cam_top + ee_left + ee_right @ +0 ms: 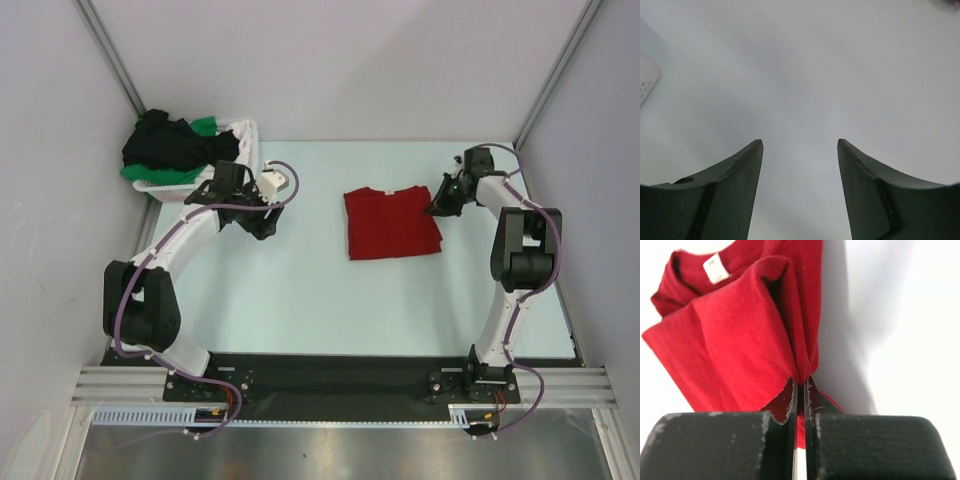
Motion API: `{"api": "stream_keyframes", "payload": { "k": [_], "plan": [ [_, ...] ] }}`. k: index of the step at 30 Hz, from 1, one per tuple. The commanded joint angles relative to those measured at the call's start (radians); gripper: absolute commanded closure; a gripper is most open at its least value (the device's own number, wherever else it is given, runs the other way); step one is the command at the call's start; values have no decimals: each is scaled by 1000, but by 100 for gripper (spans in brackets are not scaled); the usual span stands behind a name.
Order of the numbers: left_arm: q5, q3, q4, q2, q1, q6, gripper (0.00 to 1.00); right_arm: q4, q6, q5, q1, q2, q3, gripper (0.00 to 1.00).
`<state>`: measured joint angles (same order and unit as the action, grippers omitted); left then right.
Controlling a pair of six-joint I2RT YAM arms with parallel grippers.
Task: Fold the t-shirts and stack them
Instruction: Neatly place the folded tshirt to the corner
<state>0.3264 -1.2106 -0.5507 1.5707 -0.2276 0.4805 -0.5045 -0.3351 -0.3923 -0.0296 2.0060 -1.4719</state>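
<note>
My right gripper is going to let go of the red t-shirt by the back wall, in the table corner [484, 172] that is opposite the white laundry basket.
A red t-shirt [390, 222] lies folded into a neat rectangle in the middle of the table. My right gripper [438, 205] is shut on its right edge; in the right wrist view the gripper [800, 382] pinches a lifted fold of the red t-shirt [735, 340], whose pale neck label [716, 268] shows at the top. Black t-shirts [170, 142] and a green t-shirt [204, 126] are heaped in the basket at the back left. My left gripper [262, 228] is open and empty over bare table left of the red shirt, its fingers [740, 170] wide apart.
The white laundry basket [247, 135] stands at the back left corner, beside my left arm. Grey walls close the table on the left, back and right. A black rail runs along the near edge.
</note>
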Motion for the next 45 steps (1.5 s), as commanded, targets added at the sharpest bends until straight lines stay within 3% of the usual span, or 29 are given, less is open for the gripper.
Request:
{"api": "stream_keyframes", "payload": {
  "k": [1,4,9,13,16,21,27,35,37,38,40,41,43,44,45],
  "plan": [
    [17,6,25,-52,11,26,33,-69,97,86,-82,71,-112,100],
    [2,11,23,-58,14,33,33,-109,108,112,-134,189,-282,100],
    [-26,2,8,-51,17,35,33,-213,150,202,-176,422,-708,100],
    [-44,-16,-5,-41,19,27,33,-238,104,277,-225,548,-922,100],
    [-62,-21,-12,-40,20,27,33,-172,9,313,-283,567,-924,100],
    [-85,-21,-17,-21,19,29,33,-51,-15,388,-337,596,-918,100],
    [-98,-27,-28,3,19,35,33,12,113,429,-337,678,-1056,100],
    [-125,-49,-35,29,19,44,33,113,140,477,-345,694,-1058,100],
    [-128,-53,-38,37,19,43,33,130,148,501,-343,692,-1065,90],
    [-128,-55,-40,40,19,44,34,132,156,510,-343,692,-1067,67],
    [-128,-53,-43,40,19,46,33,130,191,535,-337,672,-1062,41],
    [-128,-53,-43,40,19,46,33,130,212,568,-326,657,-1056,22],
    [-133,-52,-46,41,19,49,33,148,283,610,-310,599,-1013,11],
    [-133,-53,-49,38,19,52,33,158,301,618,-294,576,-989,0],
    [-133,-53,-49,37,19,55,33,168,314,625,-285,551,-967,0]
  ]
}}
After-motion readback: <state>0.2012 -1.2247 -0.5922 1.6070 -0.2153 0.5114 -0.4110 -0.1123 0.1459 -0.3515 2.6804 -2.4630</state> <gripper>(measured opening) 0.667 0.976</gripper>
